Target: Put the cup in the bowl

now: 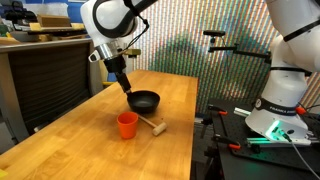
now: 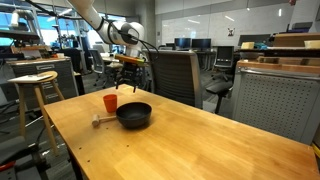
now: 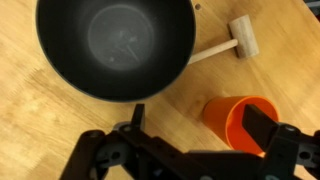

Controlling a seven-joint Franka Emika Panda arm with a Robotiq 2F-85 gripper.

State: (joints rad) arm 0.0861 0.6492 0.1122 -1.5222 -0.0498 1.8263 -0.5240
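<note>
Next, my gripper goes to the orange-red cup's far rim (image 1: pixel 125 112) (image 3: pixel 229 128) and closes there, with one finger inside the cup's opening.
The orange-red cup (image 1: pixel 127 124) stands upright on the wooden table, close beside the black bowl (image 1: pixel 144 100). Both also show in an exterior view, the cup (image 2: pixel 110 102) and the bowl (image 2: pixel 134 114). My gripper (image 1: pixel 124 82) hangs above them, open and empty. In the wrist view the bowl (image 3: pixel 115 45) is empty and fills the top. The cup (image 3: pixel 232 120) sits at the lower right. My gripper (image 3: pixel 200 125) is open, with one finger in front of the cup's mouth and the other over bare table.
A small light wooden mallet (image 1: pixel 154 125) lies on the table next to the cup, also in the wrist view (image 3: pixel 236 40). The table edge (image 1: pixel 196 130) runs near my own base. A stool (image 2: pixel 33 82) and an office chair (image 2: pixel 175 72) stand beyond the table.
</note>
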